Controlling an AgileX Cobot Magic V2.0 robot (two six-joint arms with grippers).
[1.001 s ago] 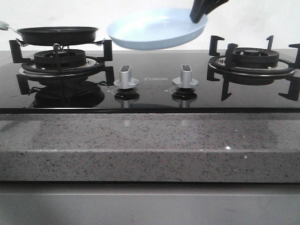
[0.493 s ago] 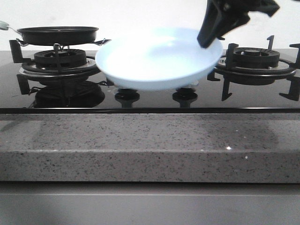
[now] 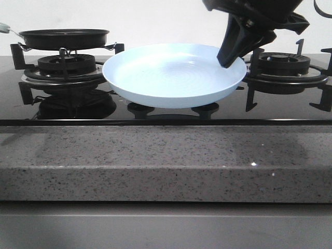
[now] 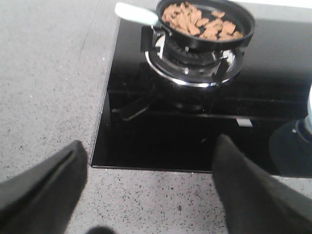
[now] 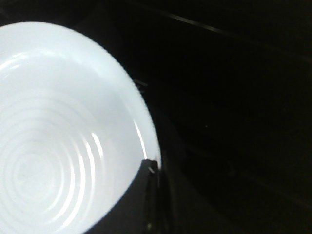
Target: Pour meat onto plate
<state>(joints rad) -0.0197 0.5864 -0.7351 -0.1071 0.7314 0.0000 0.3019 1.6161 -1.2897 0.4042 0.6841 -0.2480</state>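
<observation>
The meat in the black frying pan has to go onto the plate. So my left gripper should close on the pale handle [image 3: 4, 28] [image 4: 136, 14] of the pan.
The pale blue plate [image 3: 174, 75] hangs tilted over the middle of the black hob, empty, above the knobs. My right gripper [image 3: 226, 58] is shut on the plate's right rim; the right wrist view shows its ringed inside [image 5: 53, 146] and the finger over the rim. The meat [image 4: 200, 22] lies as a heap of small brown pieces in the black frying pan [image 4: 246, 22] on the left burner; the pan [image 3: 64, 37] also shows in the front view, its meat hidden there. My left gripper [image 4: 148, 180] is open and empty over the counter at the hob's front edge.
The pan's pale handle [image 4: 136, 13] points away to the left. The right burner [image 3: 282, 65] is bare behind my right arm. The speckled grey counter [image 3: 155, 161] runs along the front of the glass hob [image 4: 161, 136].
My right gripper has carried the plate down and toward the front, from high at the back to just over the knobs, now tilted so its inside shows. The pan has not moved.
</observation>
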